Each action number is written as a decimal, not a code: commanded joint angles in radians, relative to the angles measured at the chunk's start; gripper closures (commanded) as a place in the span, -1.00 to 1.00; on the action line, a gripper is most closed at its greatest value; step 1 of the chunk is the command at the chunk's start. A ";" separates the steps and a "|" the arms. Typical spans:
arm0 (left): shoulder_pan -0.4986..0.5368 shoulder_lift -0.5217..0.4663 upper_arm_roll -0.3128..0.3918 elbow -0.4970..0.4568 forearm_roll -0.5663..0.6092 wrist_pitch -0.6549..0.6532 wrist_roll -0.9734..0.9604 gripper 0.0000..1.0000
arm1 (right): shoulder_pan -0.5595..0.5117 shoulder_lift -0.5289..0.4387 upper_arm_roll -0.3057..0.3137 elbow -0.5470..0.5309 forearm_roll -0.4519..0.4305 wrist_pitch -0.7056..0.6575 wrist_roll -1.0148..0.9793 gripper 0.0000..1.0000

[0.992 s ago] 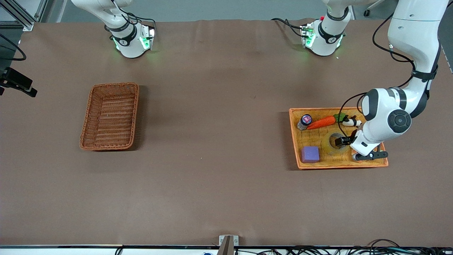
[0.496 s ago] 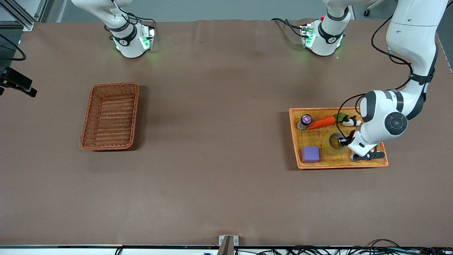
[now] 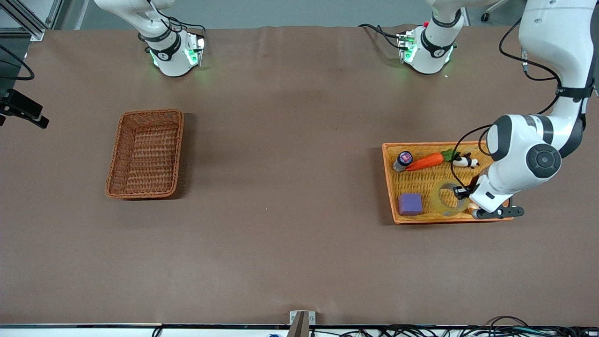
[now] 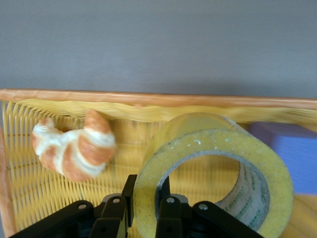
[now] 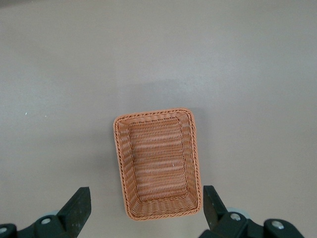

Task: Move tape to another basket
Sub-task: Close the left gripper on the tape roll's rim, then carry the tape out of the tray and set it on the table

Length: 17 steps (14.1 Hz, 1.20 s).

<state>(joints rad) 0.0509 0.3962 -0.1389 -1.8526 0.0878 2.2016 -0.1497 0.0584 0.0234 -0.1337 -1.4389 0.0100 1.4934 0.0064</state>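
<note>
My left gripper is going to let go of the tape on the bare brown table, at a spot about midway (image 3: pixel 281 184) between the two baskets.
The tape (image 3: pixel 437 200), a yellowish ring, is held just above the shallow orange tray basket (image 3: pixel 388 183) at the left arm's end of the table. My left gripper (image 3: pixel 461 193) is shut on the tape's wall, one finger inside the core hole and one outside, as the left wrist view shows (image 4: pixel 146 191) with the tape (image 4: pixel 208 141) raised over the tray (image 4: pixel 148 98). The dark reddish-brown basket (image 3: pixel 114 154) stands empty at the right arm's end. My right gripper (image 5: pixel 146 206) is open, high over that basket (image 5: pixel 119 148).
In the orange tray lie a carrot (image 3: pixel 425 162), a small bottle (image 3: pixel 402 160), a black-and-white toy (image 3: pixel 464 161), a purple block (image 3: pixel 410 204) and a croissant (image 4: pixel 74 148) beside the tape. Bare brown table lies between the two baskets.
My left gripper has closed on the tape and lifted it up, shifting it toward the tray's front rim. The left arm's elbow swung outward. The right arm has not moved.
</note>
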 commanded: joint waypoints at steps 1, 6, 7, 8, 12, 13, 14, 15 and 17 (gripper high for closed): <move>-0.011 -0.002 -0.083 0.096 0.007 -0.095 -0.019 0.96 | -0.020 -0.013 0.012 -0.014 0.008 0.001 -0.012 -1.00; -0.129 0.134 -0.199 0.219 0.009 -0.094 -0.310 0.96 | -0.020 -0.013 0.012 -0.014 0.008 0.002 -0.012 -1.00; -0.191 0.174 -0.197 0.260 0.009 -0.094 -0.389 0.95 | -0.020 -0.013 0.012 -0.012 0.008 0.002 -0.012 -1.00; -0.247 0.229 -0.197 0.309 0.009 -0.094 -0.474 0.94 | -0.020 -0.011 0.012 -0.014 0.010 0.004 -0.012 -1.00; -0.443 0.407 -0.170 0.504 0.017 -0.066 -0.637 0.88 | -0.020 -0.011 0.012 -0.014 0.010 0.005 -0.012 -1.00; -0.482 0.435 -0.160 0.524 0.015 -0.022 -0.660 0.84 | -0.020 -0.011 0.012 -0.014 0.011 0.007 -0.012 -1.00; -0.506 0.453 -0.157 0.527 0.015 0.018 -0.680 0.84 | -0.020 -0.010 0.012 -0.012 0.013 0.008 -0.012 -1.00; -0.534 0.472 -0.157 0.527 0.015 0.062 -0.695 0.84 | -0.020 -0.011 0.012 -0.014 0.015 0.010 -0.012 -1.00; -0.577 0.504 -0.157 0.539 0.015 0.086 -0.741 0.76 | -0.020 -0.010 0.012 -0.014 0.018 0.013 -0.011 -1.00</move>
<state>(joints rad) -0.4922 0.8649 -0.3047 -1.3662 0.0883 2.2791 -0.8514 0.0582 0.0236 -0.1336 -1.4391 0.0101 1.4957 0.0064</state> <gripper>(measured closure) 0.789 0.000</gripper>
